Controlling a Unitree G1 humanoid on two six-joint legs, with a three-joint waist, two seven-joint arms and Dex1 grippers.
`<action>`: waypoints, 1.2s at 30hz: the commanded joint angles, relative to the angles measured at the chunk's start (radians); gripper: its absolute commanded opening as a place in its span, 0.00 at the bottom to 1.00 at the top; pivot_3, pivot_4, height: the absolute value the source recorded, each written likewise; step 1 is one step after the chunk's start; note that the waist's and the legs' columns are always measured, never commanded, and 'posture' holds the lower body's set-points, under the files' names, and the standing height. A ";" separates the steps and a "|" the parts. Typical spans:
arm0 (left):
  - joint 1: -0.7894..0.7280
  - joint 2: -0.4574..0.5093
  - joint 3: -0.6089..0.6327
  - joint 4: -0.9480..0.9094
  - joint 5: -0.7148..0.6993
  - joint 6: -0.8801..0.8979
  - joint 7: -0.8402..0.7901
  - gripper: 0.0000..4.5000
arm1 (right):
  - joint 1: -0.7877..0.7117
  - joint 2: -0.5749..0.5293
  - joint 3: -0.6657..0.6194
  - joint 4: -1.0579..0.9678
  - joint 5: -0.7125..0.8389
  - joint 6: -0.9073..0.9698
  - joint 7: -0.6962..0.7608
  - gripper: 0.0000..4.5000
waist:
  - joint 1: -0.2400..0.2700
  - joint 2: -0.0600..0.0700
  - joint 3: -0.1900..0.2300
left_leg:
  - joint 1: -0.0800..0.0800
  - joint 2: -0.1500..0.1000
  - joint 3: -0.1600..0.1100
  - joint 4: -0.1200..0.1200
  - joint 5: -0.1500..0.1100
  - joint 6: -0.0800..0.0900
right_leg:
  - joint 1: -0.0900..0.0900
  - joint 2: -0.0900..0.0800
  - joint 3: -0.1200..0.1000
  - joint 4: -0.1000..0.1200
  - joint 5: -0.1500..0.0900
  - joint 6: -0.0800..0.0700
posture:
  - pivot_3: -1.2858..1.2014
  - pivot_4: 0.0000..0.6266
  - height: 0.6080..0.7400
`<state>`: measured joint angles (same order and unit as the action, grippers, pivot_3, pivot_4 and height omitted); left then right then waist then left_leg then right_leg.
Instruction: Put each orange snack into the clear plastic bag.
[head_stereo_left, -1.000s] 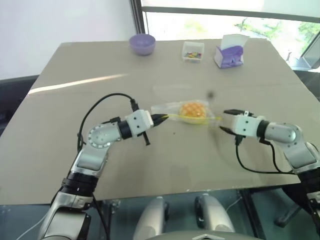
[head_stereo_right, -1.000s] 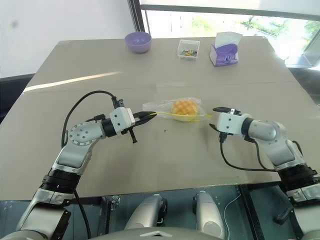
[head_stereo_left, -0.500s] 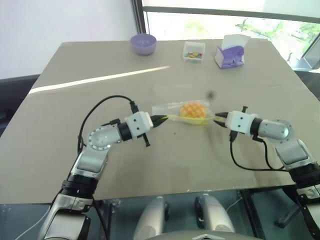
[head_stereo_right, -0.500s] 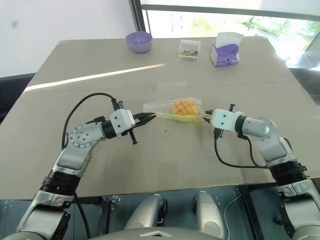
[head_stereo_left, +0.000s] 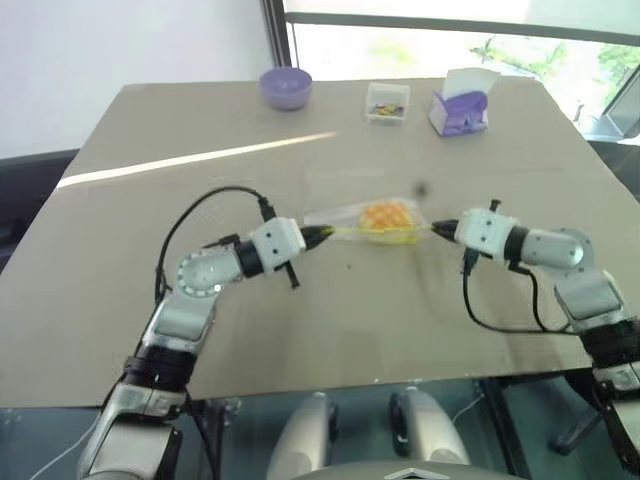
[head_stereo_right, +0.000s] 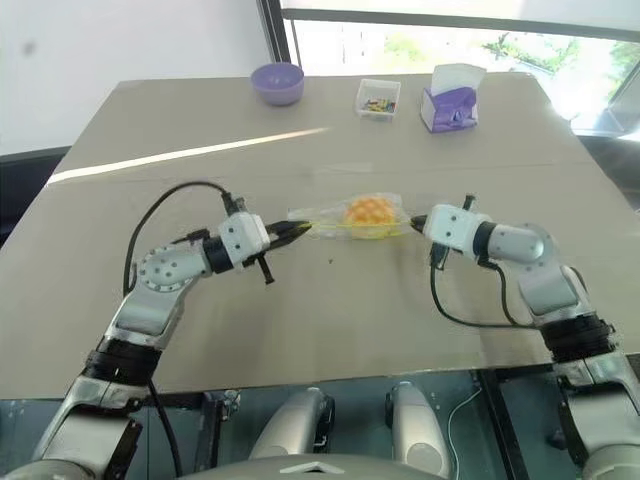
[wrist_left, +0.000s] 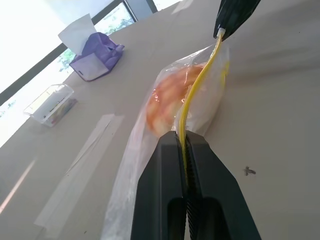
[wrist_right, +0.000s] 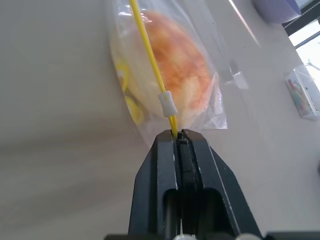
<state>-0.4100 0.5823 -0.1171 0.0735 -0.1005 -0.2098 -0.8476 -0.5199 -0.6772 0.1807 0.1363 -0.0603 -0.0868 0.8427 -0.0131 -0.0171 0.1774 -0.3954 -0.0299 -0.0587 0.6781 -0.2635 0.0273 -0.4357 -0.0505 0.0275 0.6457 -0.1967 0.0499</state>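
Note:
Next, I release the clear plastic bag from my left gripper on the tabletop (head_stereo_left: 377, 228) (wrist_left: 187, 146) in front of the piece of clear tape.
The orange snack (head_stereo_left: 388, 216) lies inside the clear plastic bag (head_stereo_left: 345, 217), which rests between my two grippers on the table's middle. My left gripper (head_stereo_left: 322, 233) is shut on the left end of the bag's yellow seal strip (wrist_left: 194, 95). At the strip's other end my right gripper (head_stereo_left: 441, 229) is shut too, just behind the small white slider (wrist_right: 167, 104). The right wrist view looks along the strip to the orange snack (wrist_right: 176, 62) behind the plastic. In the left wrist view the orange snack (wrist_left: 167, 95) bulges the bag (wrist_left: 131, 165) beyond my fingers.
Along the table's far edge stand a purple bowl (head_stereo_left: 286, 87), a small clear box of colourful bits (head_stereo_left: 387, 102) and a purple tissue box (head_stereo_left: 462, 104). A strip of clear tape (head_stereo_left: 345, 176) lies flat on the tabletop (head_stereo_left: 150, 220) behind the bag.
My right gripper moved in to the bag's right end and shut on the yellow strip. The bag is now held at both ends, with the strip drawn nearly straight. The left gripper kept still.

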 joint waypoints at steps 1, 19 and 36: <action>-0.366 -0.019 0.062 0.290 0.031 -0.029 0.075 0.00 | -0.300 0.013 -0.072 0.220 -0.059 -0.091 -0.152 0.02 | 0.000 0.000 0.005 | 0.002 -0.001 0.000 0.003 0.000 0.000 | 0.002 0.001 -0.002 0.001 0.001 -0.001 | 0.52 0.24 1.00; -0.448 -0.050 0.001 0.600 0.143 -0.405 0.155 0.00 | -0.244 0.047 -0.042 0.299 -0.112 -0.311 -0.334 0.02 | -0.032 0.001 0.002 | -0.023 -0.001 0.011 -0.010 0.003 -0.004 | -0.027 -0.006 -0.002 -0.005 0.003 0.000 | 0.52 0.24 1.00; 0.167 0.038 0.061 -0.160 -0.124 0.144 -0.026 0.62 | 0.165 0.045 -0.069 -0.120 0.004 0.007 -0.155 0.63 | -0.024 0.001 0.004 | 0.030 0.006 0.016 -0.004 -0.001 0.004 | 0.023 0.000 0.001 -0.004 0.001 0.001 | 0.52 0.24 1.00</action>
<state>-0.2565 0.6003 -0.1040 -0.0140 -0.1632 -0.1215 -0.8541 -0.3579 -0.6126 0.1644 0.0608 -0.0883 -0.1009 0.6733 -0.0367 -0.0161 0.1811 -0.3655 -0.0236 -0.0429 0.6729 -0.2648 0.0310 -0.4132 -0.0500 0.0285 0.6418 -0.1947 0.0504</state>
